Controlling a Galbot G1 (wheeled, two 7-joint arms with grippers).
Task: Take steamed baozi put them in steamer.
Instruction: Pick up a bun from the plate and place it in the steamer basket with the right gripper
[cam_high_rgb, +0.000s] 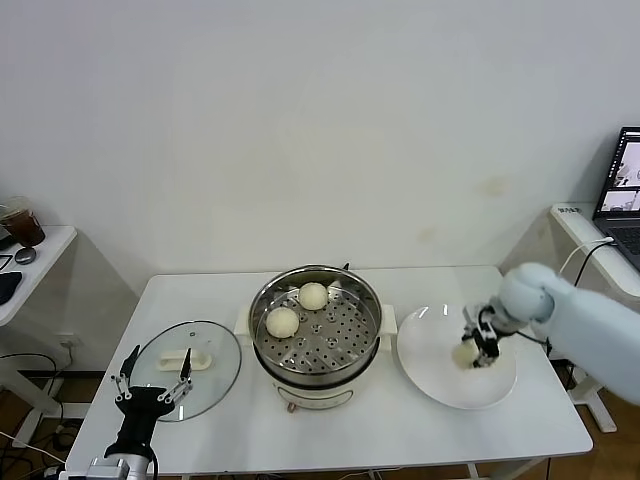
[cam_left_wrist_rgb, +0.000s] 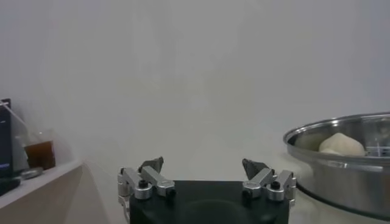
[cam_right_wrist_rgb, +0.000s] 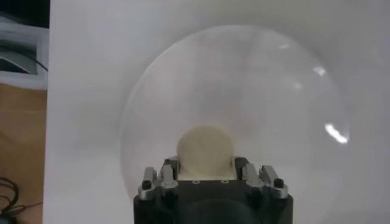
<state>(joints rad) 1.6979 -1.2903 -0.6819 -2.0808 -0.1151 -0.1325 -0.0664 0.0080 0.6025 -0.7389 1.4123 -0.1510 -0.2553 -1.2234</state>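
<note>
Next, my right gripper releases the baozi on the front part of the steamer's perforated tray (cam_high_rgb: 313, 352), close to the tray's rim.
The steel steamer (cam_high_rgb: 264, 305) stands mid-table on its white base, with two cream baozi on its perforated tray, one at the left (cam_high_rgb: 283, 322) and one at the back (cam_high_rgb: 313, 295). My right gripper (cam_high_rgb: 473, 352) is down on the white plate (cam_high_rgb: 430, 385), its fingers closed against the sides of a third baozi (cam_high_rgb: 463, 355). The right wrist view shows that baozi (cam_right_wrist_rgb: 205, 145) between my right gripper's (cam_right_wrist_rgb: 205, 163) fingers, resting on the plate (cam_right_wrist_rgb: 274, 91). My left gripper (cam_high_rgb: 152, 385) is parked open and empty at the table's front left. A fourth baozi is not in view.
A round glass lid (cam_high_rgb: 215, 375) with a white handle lies left of the steamer, next to my left gripper. The left wrist view shows the left gripper (cam_left_wrist_rgb: 204, 165), the steamer's rim (cam_left_wrist_rgb: 341, 176) and one bun (cam_left_wrist_rgb: 341, 143). A side desk with a laptop (cam_high_rgb: 625, 190) stands at right.
</note>
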